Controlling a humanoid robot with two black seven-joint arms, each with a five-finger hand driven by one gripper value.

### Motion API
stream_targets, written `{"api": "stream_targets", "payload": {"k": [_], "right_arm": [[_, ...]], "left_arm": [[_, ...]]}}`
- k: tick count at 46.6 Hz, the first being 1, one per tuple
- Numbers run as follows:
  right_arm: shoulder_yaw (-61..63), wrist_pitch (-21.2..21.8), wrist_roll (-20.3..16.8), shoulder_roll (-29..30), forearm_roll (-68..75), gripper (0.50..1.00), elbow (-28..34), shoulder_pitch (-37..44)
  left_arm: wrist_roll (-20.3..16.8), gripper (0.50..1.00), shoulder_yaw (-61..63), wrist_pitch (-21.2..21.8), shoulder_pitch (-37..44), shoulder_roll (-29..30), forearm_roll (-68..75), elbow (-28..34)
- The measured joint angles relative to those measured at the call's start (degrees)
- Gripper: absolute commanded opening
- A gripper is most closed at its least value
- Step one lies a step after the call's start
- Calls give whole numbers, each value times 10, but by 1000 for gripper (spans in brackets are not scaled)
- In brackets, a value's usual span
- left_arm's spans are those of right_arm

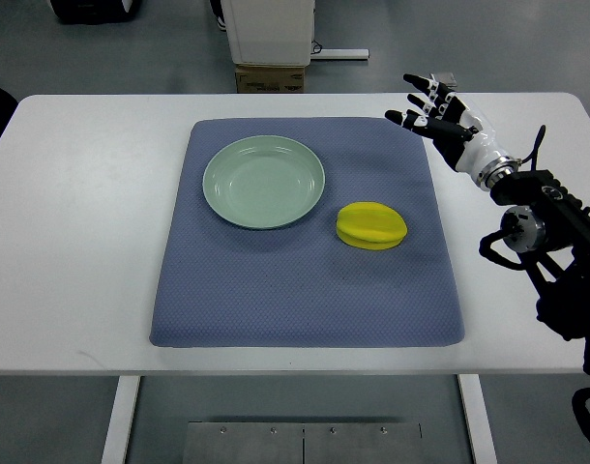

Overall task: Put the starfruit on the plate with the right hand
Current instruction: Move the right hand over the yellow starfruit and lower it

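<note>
Next, I close my right gripper around the end of the yellow starfruit (390, 227) that points away from the pale green plate.
A yellow starfruit (370, 225) lies on the blue mat (305, 290), just right of a pale green plate (263, 181) that holds nothing. My right hand (432, 108) hovers over the mat's far right corner, above and to the right of the fruit, with its fingers spread and nothing in them. Its arm (546, 232) comes in from the right edge. The left arm does not show.
The mat lies on a white table (82, 242). Beyond the table's far edge stand a cardboard box (270, 77) and a white cabinet (269, 29).
</note>
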Motion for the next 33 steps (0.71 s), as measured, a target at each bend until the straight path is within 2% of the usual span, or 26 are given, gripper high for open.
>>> {"api": "stream_targets", "payload": {"k": [20, 33], "right_arm": [[-80, 38, 0, -37, -126, 993, 75, 3], [-155, 38, 8, -52, -150, 991, 81, 21]], "left_arm": [[0, 1000, 0, 0, 0, 0, 0, 0], [0, 1000, 0, 0, 0, 0, 0, 0]]}}
